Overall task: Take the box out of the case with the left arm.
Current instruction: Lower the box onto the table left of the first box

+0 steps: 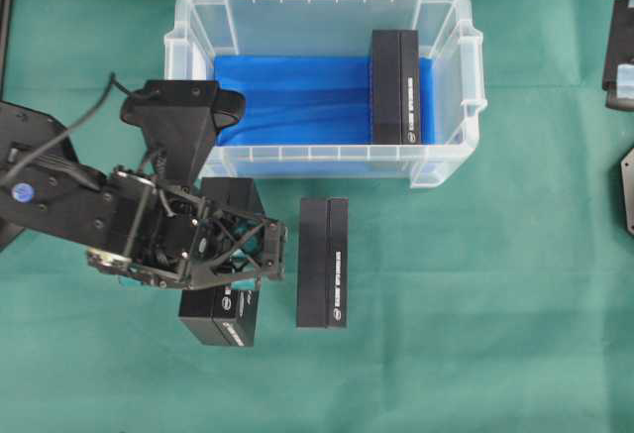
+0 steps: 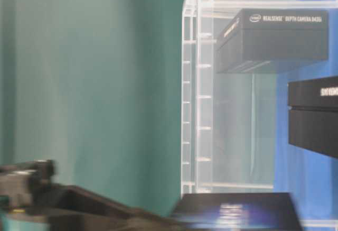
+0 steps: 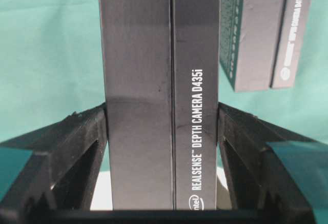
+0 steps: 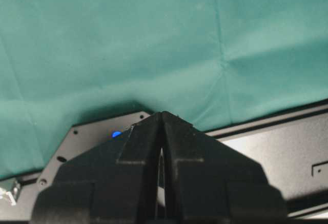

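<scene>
I should set the black box on the green cloth [image 1: 226, 268] with my left gripper, beside the other lying black box. The box in my gripper is now just outside the clear case.
The clear case [image 1: 193, 17] with blue cloth on its bottom stands at the back of the green table. One black box [image 1: 395, 86] still stands inside it at the right end. My left gripper [image 1: 213, 255] is outside the case, just in front of its left end, shut on another black box [image 1: 223, 322]. In the left wrist view both fingers [image 3: 77, 142] press the long sides of this box [image 3: 159, 80], which is marked RealSense Depth Camera. My right gripper [image 4: 161, 119] is shut and empty over the green cloth.
A further black box [image 1: 323, 262] lies on the cloth right of the held one, also in the left wrist view as a black box [image 3: 261, 29]. The case wall [image 2: 198, 83] fills the right of the table-level view. Parts of the right arm [image 1: 619, 56] sit at the right edge.
</scene>
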